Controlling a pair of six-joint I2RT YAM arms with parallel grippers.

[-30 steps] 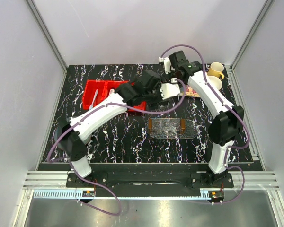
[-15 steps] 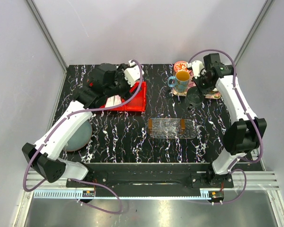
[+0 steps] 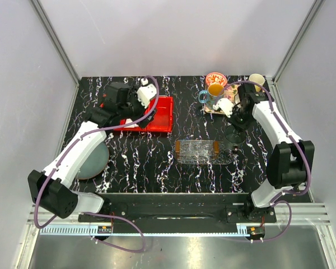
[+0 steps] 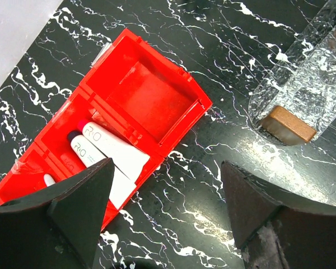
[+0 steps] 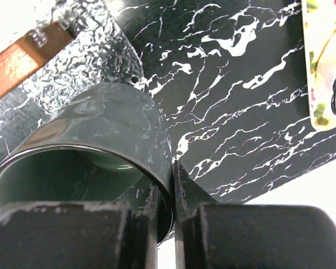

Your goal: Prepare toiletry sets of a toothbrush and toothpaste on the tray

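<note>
My right gripper should set the dark grey cup down beside the clear tray's orange-brown end (image 3: pixel 228 150) (image 5: pixel 78 84) farthest from the red bins.
The clear tray (image 3: pixel 204 151) with orange-brown ends lies mid-table; one end shows in the left wrist view (image 4: pixel 291 124) and part in the right wrist view (image 5: pixel 73 61). Two white toothpaste tubes (image 4: pixel 109 152) lie side by side in a red bin (image 4: pixel 151 95). The toothbrush is not clearly visible; a pale tip (image 4: pixel 47 179) shows in the bin's left compartment. My left gripper (image 3: pixel 145 109) hangs open and empty over the red bins' near edge (image 4: pixel 168 218). My right gripper (image 3: pixel 236 115) is shut on the rim of a dark grey cup (image 5: pixel 101 129), held by the tray's right end.
The red bins (image 3: pixel 159 112) sit back left. A floral tray (image 3: pixel 218 103) with mugs stands back right, its edge in the right wrist view (image 5: pixel 325 67). A cream mug (image 3: pixel 256 80) is at the far right corner. A grey bowl (image 3: pixel 95 159) lies front left.
My left arm swung back from the centre to over the red bins. My right arm came forward from the floral tray, carrying the dark cup to beside the clear tray.
</note>
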